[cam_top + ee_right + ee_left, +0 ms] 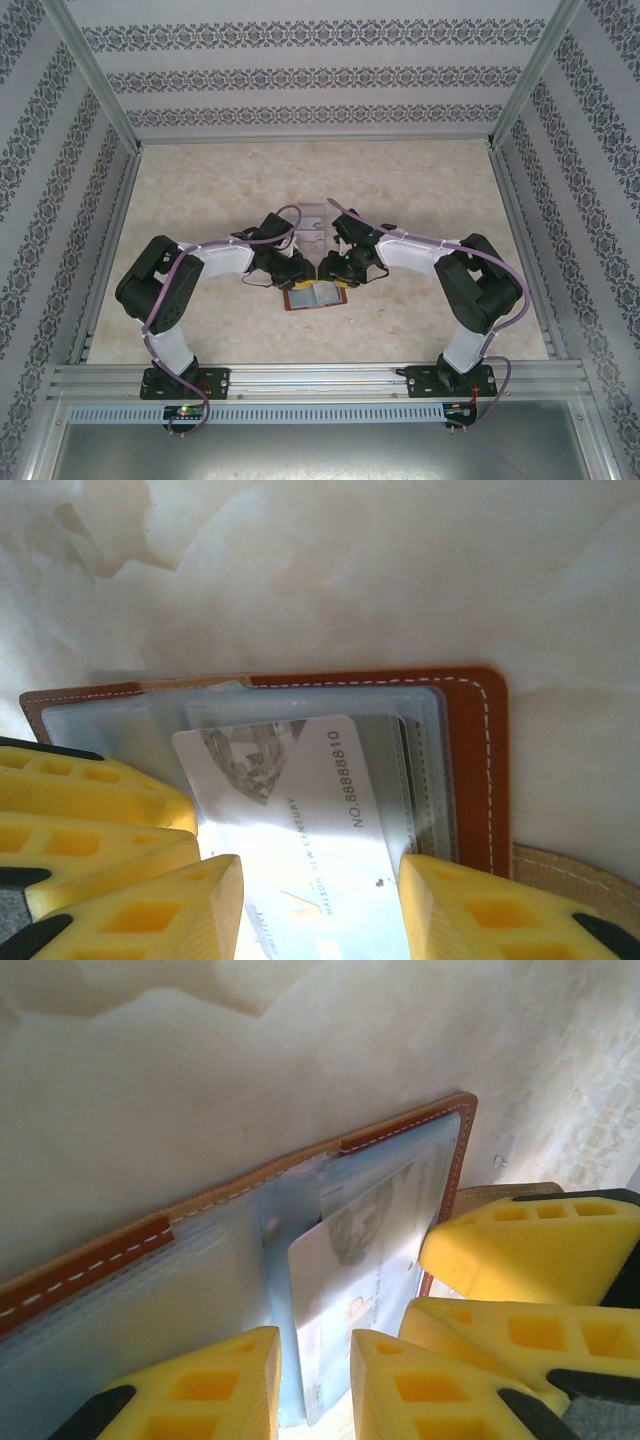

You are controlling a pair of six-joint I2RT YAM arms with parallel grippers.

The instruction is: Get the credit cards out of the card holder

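Observation:
The credit card sits crooked and only partly out of the pocket, so my left gripper needs to pinch the card's free long edge [304, 1345] and tilt the card up.
The reddish-brown card holder [313, 296] [110, 1250] [475, 770] lies open and flat on the table, its grey-blue pockets facing up. One pale credit card [340, 1300] [300, 820], printed with a number, sticks partly out of a pocket. My right gripper [320, 905] [335, 270] is partly open across the card's width, one yellow finger at each long edge. My left gripper [315, 1385] [298, 272] is open, and the card's free corner lies in the gap between its fingers. A second card's dark edge [405, 780] shows inside the pocket.
A clear plastic tray [312, 222] stands just behind the two grippers. The right gripper's fingers [530, 1250] crowd the left wrist view, and the left gripper's fingers [80, 790] sit close beside the card. Metal frame rails [300, 375] border the marbled table.

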